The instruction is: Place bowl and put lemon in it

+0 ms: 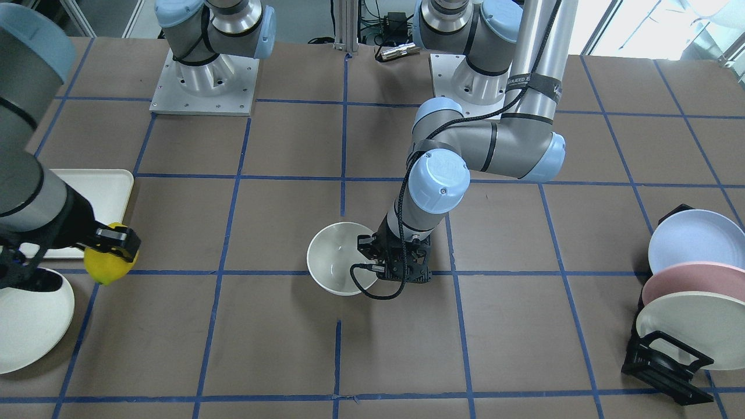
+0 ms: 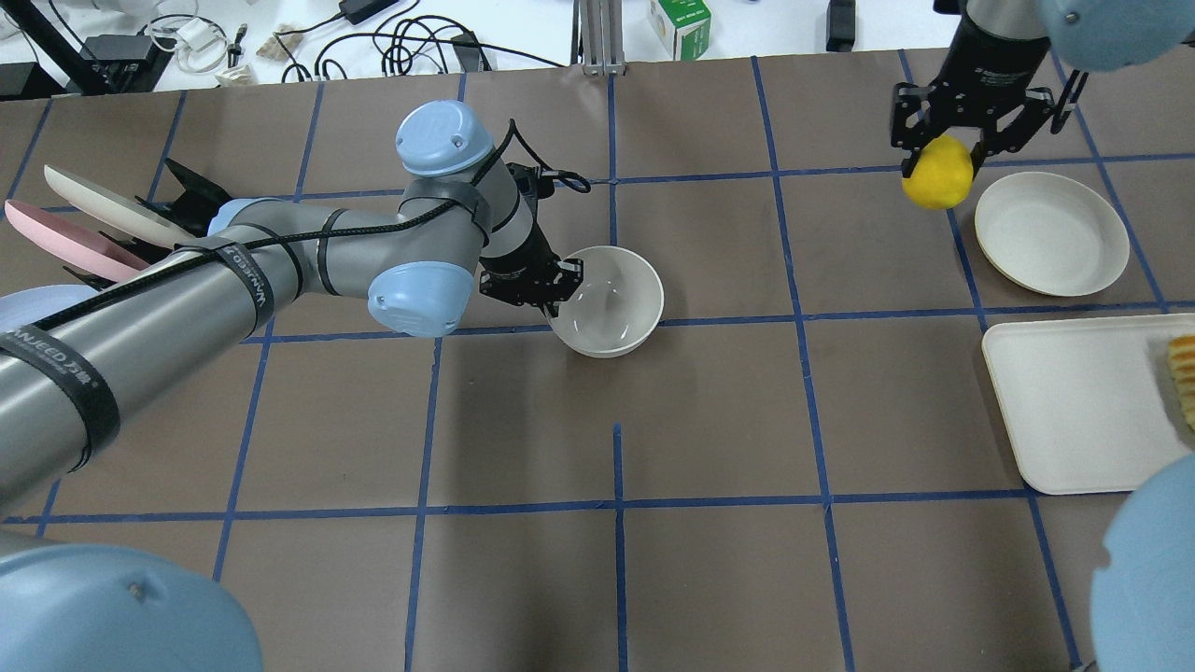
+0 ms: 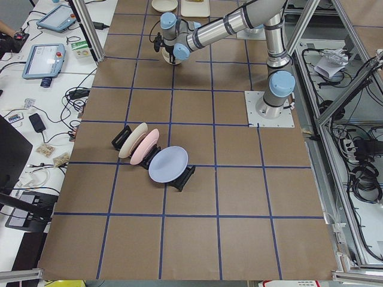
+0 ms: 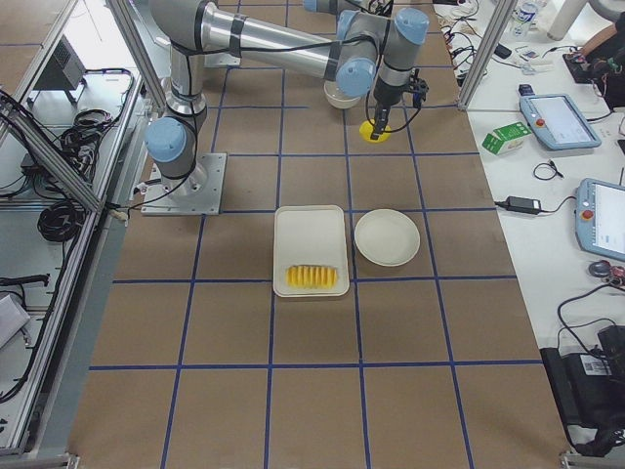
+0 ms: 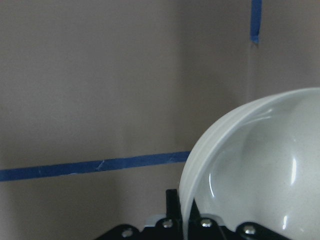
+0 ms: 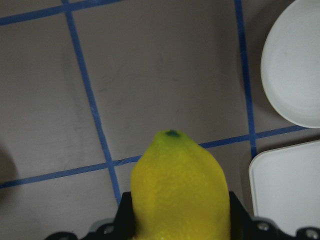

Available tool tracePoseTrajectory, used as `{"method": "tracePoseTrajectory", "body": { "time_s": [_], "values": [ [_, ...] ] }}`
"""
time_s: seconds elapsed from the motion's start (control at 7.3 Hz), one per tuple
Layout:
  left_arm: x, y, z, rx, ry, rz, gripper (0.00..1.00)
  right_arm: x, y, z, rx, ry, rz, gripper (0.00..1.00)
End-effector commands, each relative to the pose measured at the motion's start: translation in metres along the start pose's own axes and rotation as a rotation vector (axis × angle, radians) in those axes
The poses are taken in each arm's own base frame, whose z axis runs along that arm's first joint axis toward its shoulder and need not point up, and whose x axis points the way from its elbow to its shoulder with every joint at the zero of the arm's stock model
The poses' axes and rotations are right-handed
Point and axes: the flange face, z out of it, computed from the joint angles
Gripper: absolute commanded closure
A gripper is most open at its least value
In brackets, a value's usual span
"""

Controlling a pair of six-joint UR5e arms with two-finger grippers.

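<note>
My right gripper is going to release the yellow lemon that I have onto the inside bottom of the cream bowl point(image 1: 348, 273), close to the center of the bowl.
The cream bowl point(image 2: 611, 303) sits near the table's middle, also in the front view point(image 1: 337, 259) and the left wrist view point(image 5: 265, 165). My left gripper point(image 2: 558, 282) is shut on the bowl's rim on its left side, one finger inside and one outside. I cannot tell whether the bowl rests on the table or hangs just above it. My right gripper point(image 2: 938, 159) is shut on the yellow lemon point(image 2: 936, 175) and holds it in the air, far right of the bowl. The lemon also fills the right wrist view point(image 6: 180, 190) and shows in the front view point(image 1: 107, 263).
A flat cream plate point(image 2: 1050, 233) lies just right of the lemon. A white tray point(image 2: 1083, 401) with ridged orange-yellow food point(image 2: 1181, 378) sits in front of it. A black rack of pastel plates point(image 1: 692, 291) stands at the table's left end.
</note>
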Motion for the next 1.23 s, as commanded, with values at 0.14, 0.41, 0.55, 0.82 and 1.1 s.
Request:
{"method": "tracePoseTrajectory", "body": {
  "time_s": [0.14,0.41,0.55,0.82,1.1],
  "values": [
    [0.001,-0.012,-0.011,0.089,0.01,0.014,0.0,-0.096,0.036,-0.001,0.006,-0.007,-0.029,1.0],
    [-0.018,-0.022,-0.043,0.095,-0.034,-0.003,0.0,-0.136,0.051,0.001,-0.008,-0.068,-0.009,1.0],
    [-0.035,-0.022,-0.069,0.067,-0.078,0.039,0.0,-0.15,0.055,0.006,-0.008,-0.078,-0.023,1.0],
    [-0.062,0.001,-0.134,-0.004,-0.146,0.087,0.0,-0.186,0.065,0.022,-0.02,-0.067,-0.077,1.0],
    [-0.093,0.026,-0.234,-0.067,-0.175,0.113,0.0,-0.237,0.07,0.048,0.017,-0.091,-0.033,1.0]
  ]
}}
